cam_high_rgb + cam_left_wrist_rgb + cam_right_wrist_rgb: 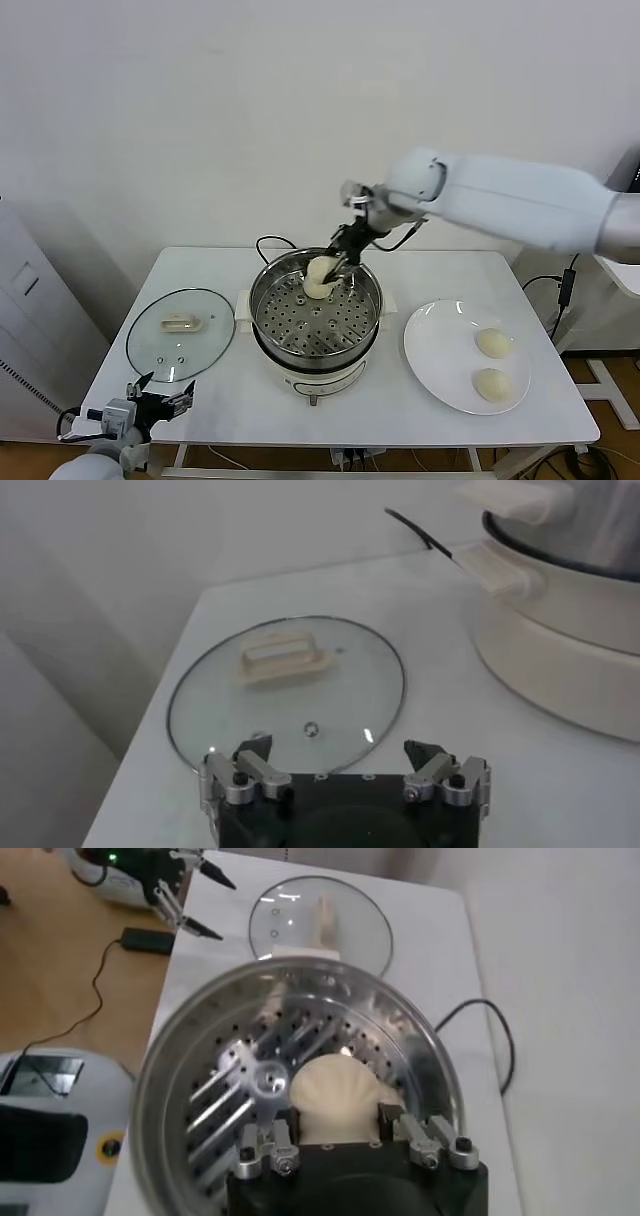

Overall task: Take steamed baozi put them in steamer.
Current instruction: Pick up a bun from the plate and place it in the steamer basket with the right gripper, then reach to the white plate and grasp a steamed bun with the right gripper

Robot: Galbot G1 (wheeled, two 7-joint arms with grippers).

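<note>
Next, my right gripper lets go of the baozi on the perforated tray, at the steamer's side (283, 309) (284, 1026) nearest the glass lid.
The steamer (315, 325) is a shiny steel pot with a perforated tray (250, 1098), standing mid-table on a white base. My right gripper (338, 262) is above its far side and is shut on a cream-white baozi (319, 277), still high over the tray. In the right wrist view the baozi (335, 1093) sits between the two fingers (283, 1131) of the right gripper (337, 1118). Two more baozi (494, 343) (491, 384) lie on the white plate (440, 350) to the right. My left gripper (160, 395) is open and empty at the table's front left corner.
A round glass lid (181, 333) with a white handle lies flat left of the steamer, just beyond the left gripper (340, 755); it also shows in the left wrist view (290, 695). A black cord (272, 243) runs behind the steamer. A wall stands behind the table.
</note>
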